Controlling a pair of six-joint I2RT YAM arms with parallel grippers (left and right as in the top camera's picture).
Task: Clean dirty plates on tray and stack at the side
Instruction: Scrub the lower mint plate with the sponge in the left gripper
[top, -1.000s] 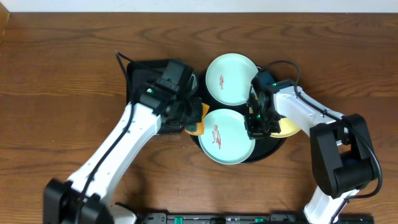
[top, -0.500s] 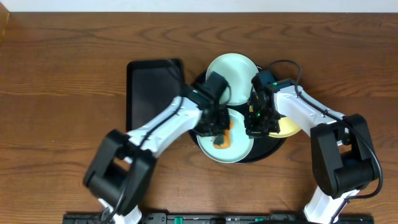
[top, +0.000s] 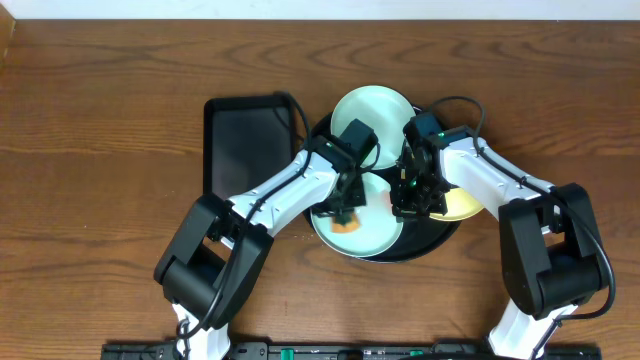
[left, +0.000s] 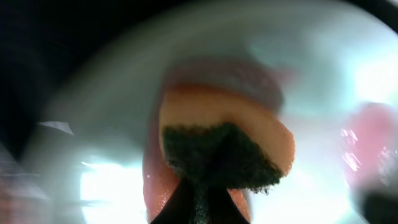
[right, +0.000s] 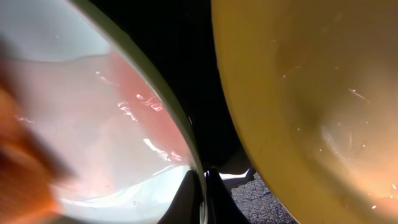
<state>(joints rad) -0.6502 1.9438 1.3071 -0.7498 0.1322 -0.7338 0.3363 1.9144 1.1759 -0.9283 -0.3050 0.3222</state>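
Observation:
My left gripper will release the orange sponge, now pressed on the near mint plate, inside the near end of the rectangular black tray (top: 241, 190).
On the round black tray (top: 425, 245) lie three plates. The near mint plate (top: 375, 235) has my left gripper (top: 345, 215) over it, shut on an orange sponge (top: 345, 226) with a dark green scrub face (left: 217, 155) pressed on the plate (left: 99, 124). A smeared reddish stain (left: 367, 143) shows there. My right gripper (top: 408, 205) is shut on this plate's right rim (right: 186, 134). The far mint plate (top: 385, 105) lies behind. The yellow plate (top: 462, 205) lies at the right, mostly under my right arm, and shows in the right wrist view (right: 311, 93).
A smaller rectangular black tray (top: 240, 140) lies left of the round tray. The wooden table (top: 100, 150) surrounds both. Cables run near the far edge of the round tray.
My left gripper has carried the sponge from the rectangular tray's right side onto the near mint plate, then slid toward the plate's left. My right gripper has kept its hold on the rim.

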